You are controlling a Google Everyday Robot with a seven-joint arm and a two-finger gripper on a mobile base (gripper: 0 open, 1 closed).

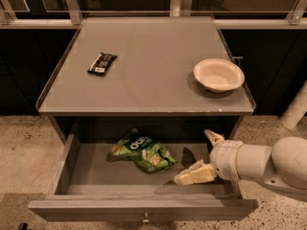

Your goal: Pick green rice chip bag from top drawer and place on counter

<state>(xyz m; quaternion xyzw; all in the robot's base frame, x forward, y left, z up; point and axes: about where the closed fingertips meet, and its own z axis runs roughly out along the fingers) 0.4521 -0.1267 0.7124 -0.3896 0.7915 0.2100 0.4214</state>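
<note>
Next, my gripper closes on the near end (165, 161) of the green rice chip bag, which is the end closest to the gripper and to the front of the drawer.
The green rice chip bag (143, 152) lies crumpled on the floor of the open top drawer (91, 174), left of centre. My gripper (200, 156) reaches in from the right, over the drawer's right part, a short way right of the bag and not touching it. Its two pale fingers are spread apart, one (213, 138) pointing up toward the counter edge and one (193, 174) pointing toward the bag. It holds nothing. The counter (144, 66) is above the drawer.
A small black wrapper bar (102, 63) lies on the counter's left part. A white bowl (218, 74) stands on the counter's right part. The drawer's front knob (144, 219) is at the bottom edge. Speckled floor lies on both sides. A white post (295, 107) stands at the right.
</note>
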